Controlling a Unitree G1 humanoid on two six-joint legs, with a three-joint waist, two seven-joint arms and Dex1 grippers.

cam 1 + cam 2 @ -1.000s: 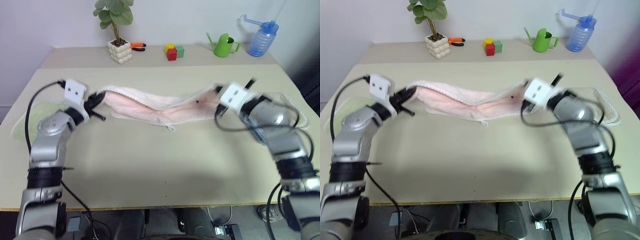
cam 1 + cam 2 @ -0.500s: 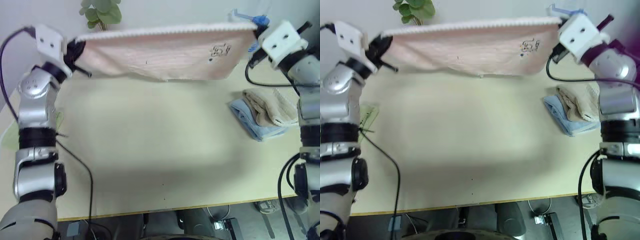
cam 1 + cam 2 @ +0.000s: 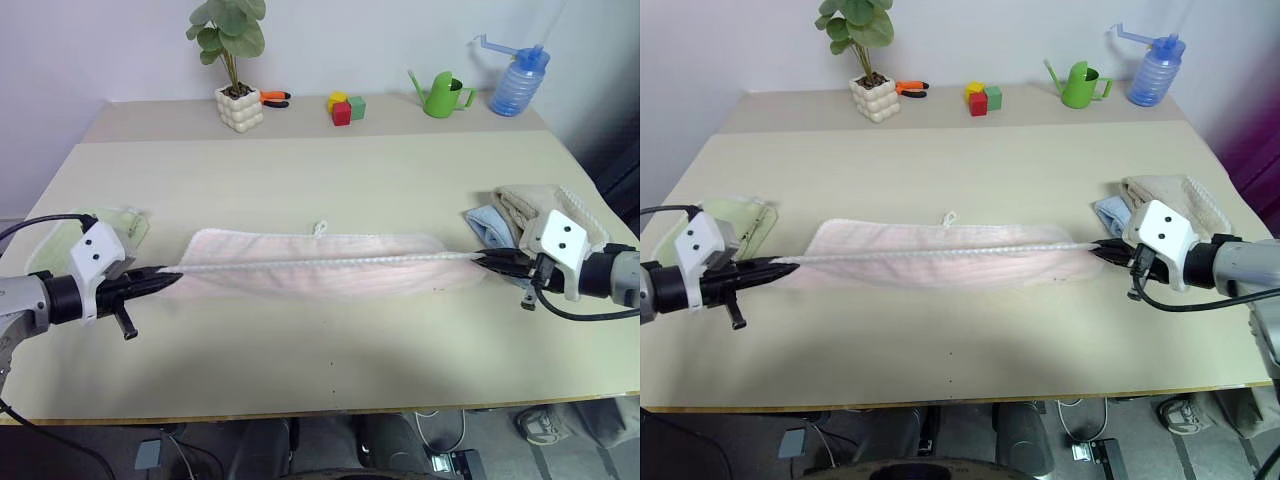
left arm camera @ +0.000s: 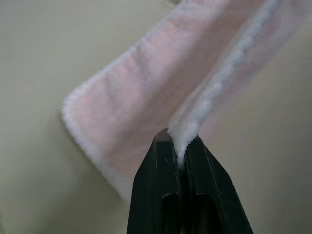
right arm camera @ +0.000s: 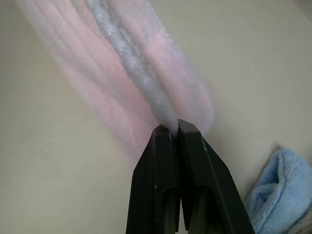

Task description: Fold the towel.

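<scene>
I will let go with my left gripper of the hem, now held low over the table, on the pale pink towel's far corner (image 3: 207, 238) (image 4: 84, 105), towards the light green towel.
The pale pink towel (image 3: 320, 262) lies stretched across the middle of the table, its whitish hem pulled taut just above it, its small loop tag (image 3: 321, 228) at the far edge. My left gripper (image 3: 172, 276) is shut on the hem's left end, low over the table. At the right end my right gripper (image 3: 478, 259) is shut on the hem too. In the left wrist view the black fingers (image 4: 165, 165) pinch the fluffy hem (image 4: 214, 92). The right wrist view has the fingers (image 5: 168, 146) clamped on the hem (image 5: 131, 68).
A light green towel (image 3: 85, 230) lies at the table's left edge. A beige towel (image 3: 535, 205) on a light blue one (image 3: 485, 222) sits at the right. Along the back stand a potted plant (image 3: 238, 70), pliers, coloured blocks (image 3: 344, 105), a green watering can (image 3: 442, 92) and a blue bottle (image 3: 517, 75).
Both grippers came down and back toward me with the towel. It hung spread in the air half a second ago; now it lies on the table, hem taut.
</scene>
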